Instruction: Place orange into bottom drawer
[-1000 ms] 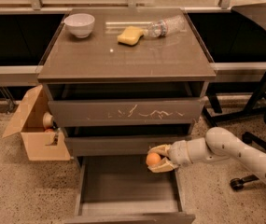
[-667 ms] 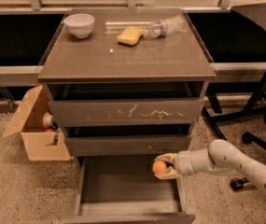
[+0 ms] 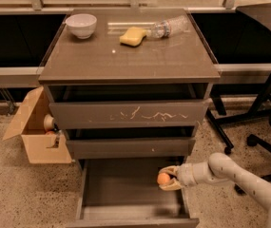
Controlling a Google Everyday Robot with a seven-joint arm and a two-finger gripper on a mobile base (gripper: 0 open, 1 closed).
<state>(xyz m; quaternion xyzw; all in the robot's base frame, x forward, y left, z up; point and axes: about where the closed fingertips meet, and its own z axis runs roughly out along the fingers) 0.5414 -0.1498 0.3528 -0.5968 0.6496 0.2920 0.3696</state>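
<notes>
The robot's gripper should release the orange on the bottom drawer's grey tray (image 3: 154,183), toward the side closest to the robot's arm.
The orange (image 3: 163,178) is a small round fruit held between the fingers of my gripper (image 3: 167,179). The gripper reaches in from the right and hangs over the right side of the open bottom drawer (image 3: 130,186), a little above its smooth grey tray. The drawer is pulled out towards the camera below the two other drawers. My pale arm (image 3: 235,172) stretches off to the lower right.
The cabinet top (image 3: 130,56) carries a white bowl (image 3: 81,25), a yellow sponge (image 3: 132,36) and a lying plastic bottle (image 3: 170,27). An open cardboard box (image 3: 35,129) stands on the floor at left. A chair base (image 3: 263,127) is at right.
My gripper has moved down and slightly right with the orange, from level with the thin drawer's front to low over the bottom drawer's tray.
</notes>
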